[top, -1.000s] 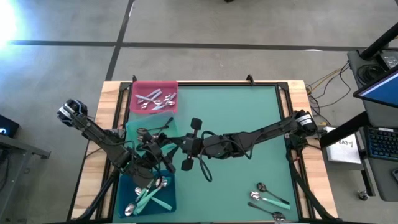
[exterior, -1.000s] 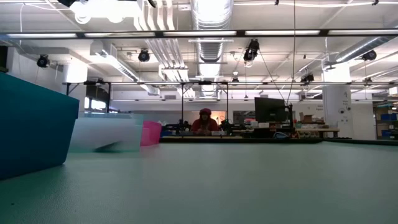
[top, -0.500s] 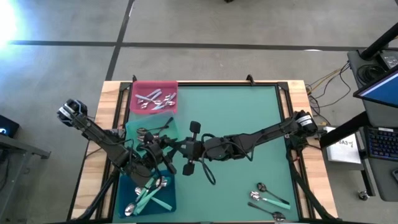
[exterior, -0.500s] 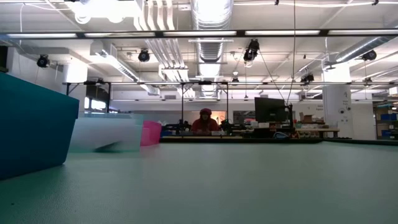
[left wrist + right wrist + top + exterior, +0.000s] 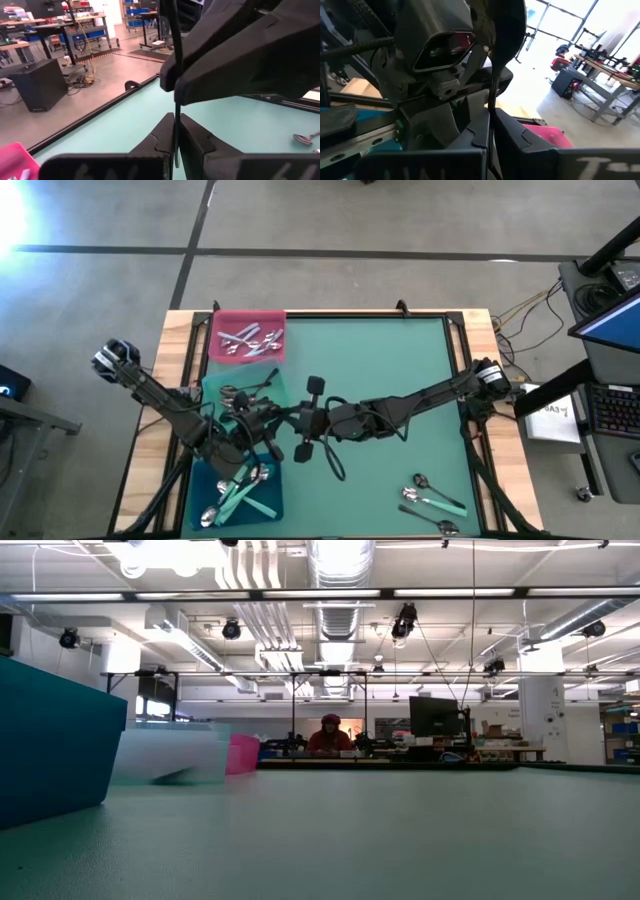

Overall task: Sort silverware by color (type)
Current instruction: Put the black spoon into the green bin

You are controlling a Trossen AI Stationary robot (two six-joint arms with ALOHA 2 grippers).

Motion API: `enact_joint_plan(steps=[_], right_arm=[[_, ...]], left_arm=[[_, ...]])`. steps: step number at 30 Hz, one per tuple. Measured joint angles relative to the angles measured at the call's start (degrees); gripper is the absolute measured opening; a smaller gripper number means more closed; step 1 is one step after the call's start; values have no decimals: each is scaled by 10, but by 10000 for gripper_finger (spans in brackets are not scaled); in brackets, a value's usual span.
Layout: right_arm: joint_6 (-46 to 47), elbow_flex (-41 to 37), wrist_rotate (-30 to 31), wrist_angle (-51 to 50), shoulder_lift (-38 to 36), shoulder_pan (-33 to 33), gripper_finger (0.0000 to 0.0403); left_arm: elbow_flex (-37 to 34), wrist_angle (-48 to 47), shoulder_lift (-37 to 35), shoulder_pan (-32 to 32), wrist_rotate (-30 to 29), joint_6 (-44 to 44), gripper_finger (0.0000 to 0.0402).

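Next, I let go of the black-handled spoon with my left gripper among the black-handled pieces in the green tray [image 5: 259,399].
A black-handled spoon [image 5: 176,65] is held in the air between my two grippers, above the right edges of the green tray [image 5: 222,388] and the blue tray [image 5: 225,480]. My left gripper [image 5: 270,421] reaches in from the table's left and is shut on it. My right gripper [image 5: 293,421] reaches in from the right and is shut on it too. The pink tray [image 5: 218,320] at the far left holds silverware with pale lavender handles, the green tray black-handled pieces, and the blue tray teal-handled spoons. Neither gripper shows in the low view. My left gripper pinches the spoon's thin black handle [image 5: 176,131] between its two fingers, near the handle's free end. The fingers come in level from the table's left and lie across the handle. The spoon is clear of the table. My right gripper pinches the same black handle [image 5: 491,107] between its two fingers, with the spoon's bowl [image 5: 502,30] beyond them. It comes in level from the table's right, its fingers across the handle. In the left wrist view its fingers [image 5: 235,55] sit farther up the handle.
Three loose spoons [image 5: 430,496] lie near the table's near right corner. The middle and far right of the green mat [image 5: 380,350] are bare. In the low view the blue tray [image 5: 55,740], a pale tray [image 5: 170,755] and the pink tray [image 5: 243,753] stand at the left.
My left gripper's fingers have closed in on the spoon that my right gripper holds up. Both arms have otherwise kept their place, and the spoon has stayed where it was.
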Motion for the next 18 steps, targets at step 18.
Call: enact_joint_plan(steps=[18], right_arm=[[128,0,29,-212,-47,-83,134]], left_arm=[[0,-310,-132,22,75,-98,0]])
